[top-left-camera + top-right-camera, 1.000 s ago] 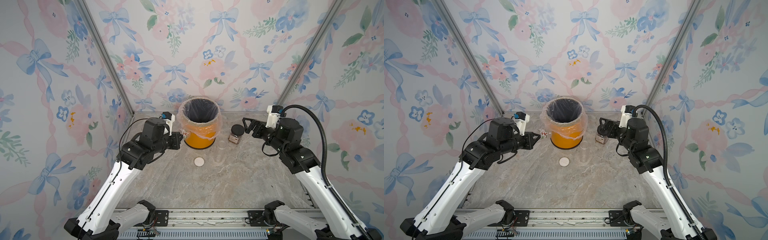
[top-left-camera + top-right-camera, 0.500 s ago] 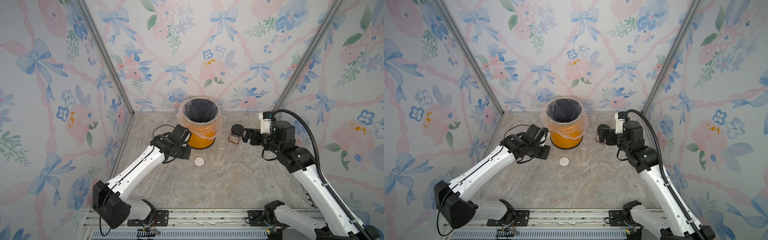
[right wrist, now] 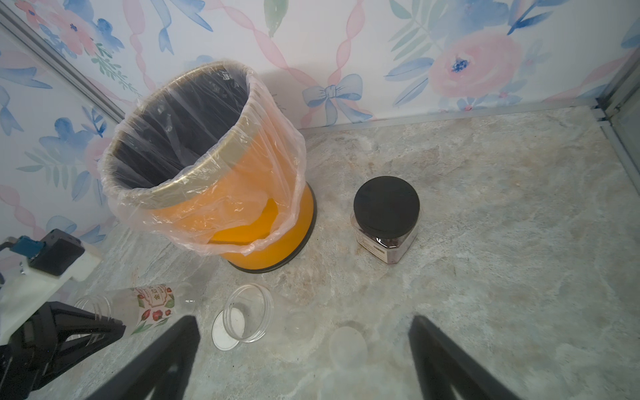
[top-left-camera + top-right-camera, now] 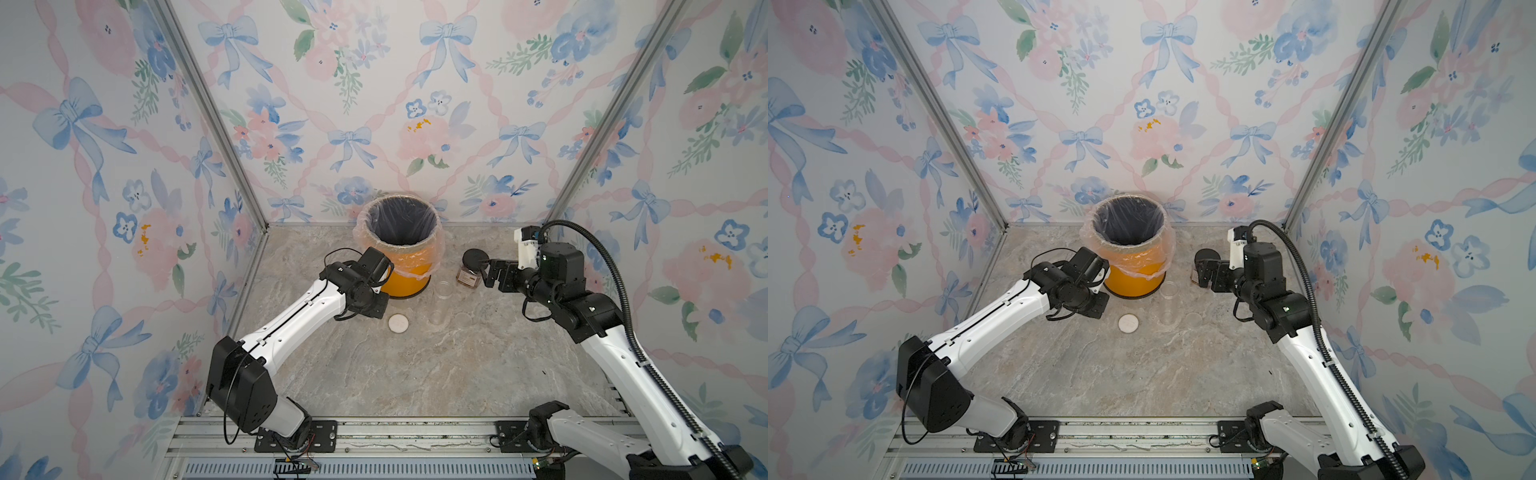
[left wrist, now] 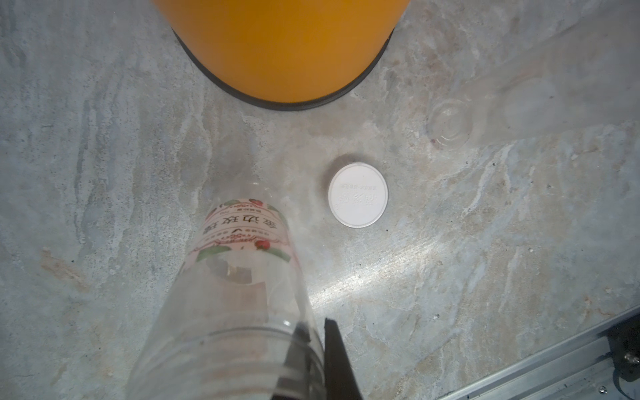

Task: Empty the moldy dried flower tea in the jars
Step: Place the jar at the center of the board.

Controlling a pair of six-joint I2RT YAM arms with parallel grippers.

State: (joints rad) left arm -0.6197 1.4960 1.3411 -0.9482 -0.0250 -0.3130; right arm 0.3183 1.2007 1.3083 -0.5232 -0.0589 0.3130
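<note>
The robot's left gripper should release the clear labelled jar upright on the table point(image 4: 373, 318) point(image 5: 282, 206) beside the jar's white lid.
My left gripper point(image 5: 317, 360) is shut on the mouth wall of a clear round jar point(image 5: 242, 277) with a flowered label. That jar looks empty and hangs nearly upright, mouth up, low over the table point(image 4: 415, 374), in front of the bin. Its white lid point(image 4: 398, 323) rests beside it. My right gripper point(image 3: 304, 346) is open with nothing between its fingers, just right of the black-lidded jar point(image 3: 386, 214). This jar stands shut and holds reddish-brown dried flower tea point(image 3: 384, 246). A tall clear jar point(image 3: 247, 311) stands open and looks empty.
The orange bin point(image 4: 409, 274) with a plastic liner stands at the back centre, left of the black-lidded jar point(image 4: 467, 278). A translucent lid point(image 4: 461, 318) lies flat near the tall jar point(image 4: 444, 289). Patterned walls close in both sides and the back.
My left arm has swung down from beside the bin and brought the round jar low over the table near the white lid. My right gripper has moved in closer to the black-lidded jar.
</note>
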